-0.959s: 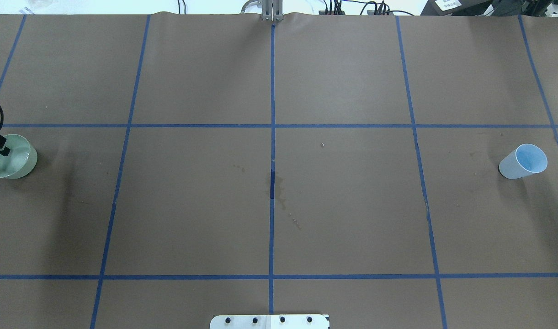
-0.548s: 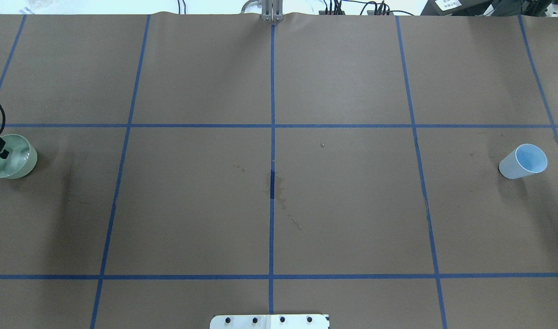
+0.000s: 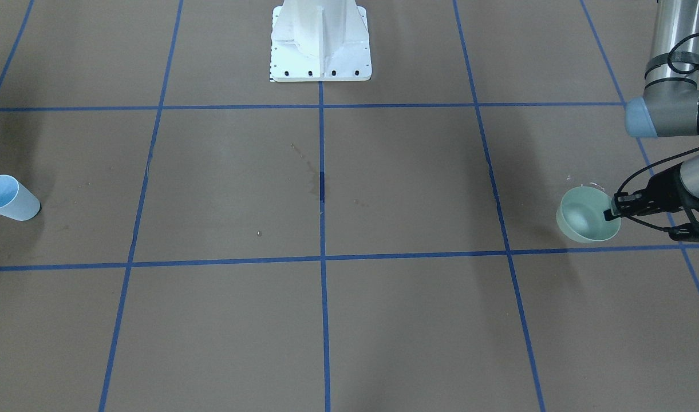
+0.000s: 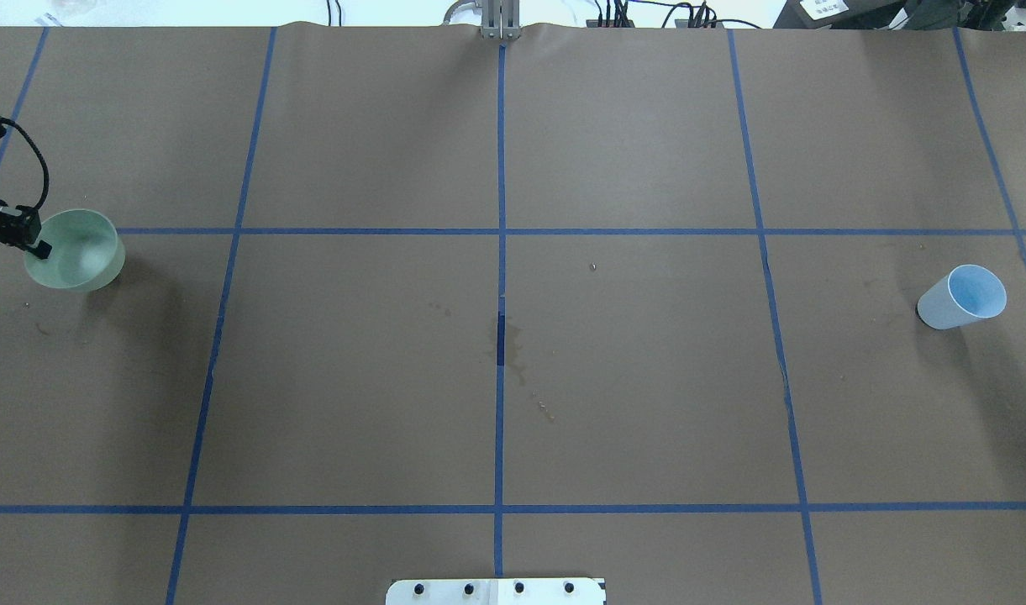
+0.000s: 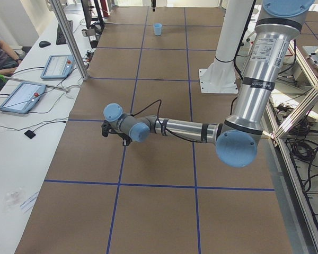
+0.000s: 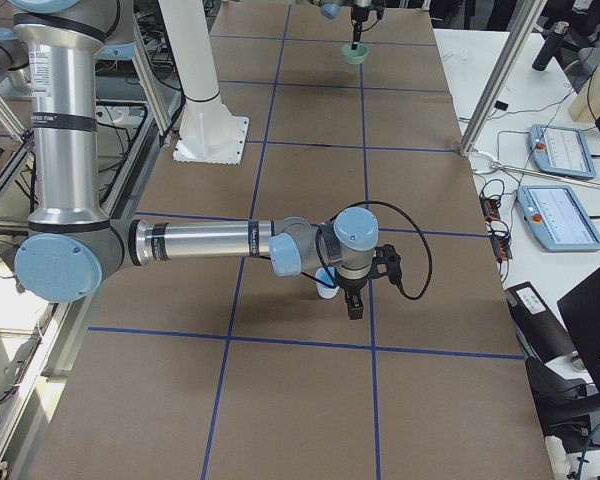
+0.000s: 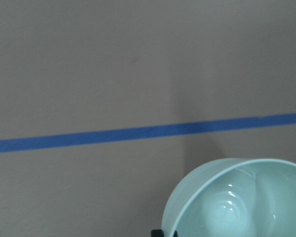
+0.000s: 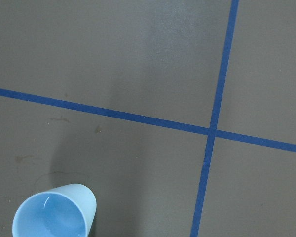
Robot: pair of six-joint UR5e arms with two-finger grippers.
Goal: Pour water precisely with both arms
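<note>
The robot's left gripper will release the pale green bowl on the dried stains (image 3: 316, 182) along the middle blue tape line.
My left gripper (image 4: 35, 245) is shut on the near rim of a pale green bowl (image 4: 76, 249) and holds it off the brown table at the far left. It also shows in the front view (image 3: 611, 214) with the bowl (image 3: 584, 217) tilted. In the left wrist view the bowl (image 7: 237, 202) holds glossy white glints of light (image 7: 230, 187). A light-blue cup (image 4: 963, 296) stands at the far right, also seen in the right wrist view (image 8: 54, 212). My right gripper (image 6: 352, 300) hangs beside the cup (image 6: 327, 284); I cannot tell if it is open or shut.
The white pedestal (image 3: 320, 46) stands at the robot's edge of the table. Blue tape lines (image 4: 500, 231) grid the brown cover. Dried stains (image 4: 514, 349) mark the middle. An operator desk with tablets (image 5: 26, 95) runs along the table's long side opposite the robot.
My left gripper has lifted the green bowl and carried it away from the robot and a little toward the table's middle. The blue cup has not moved.
</note>
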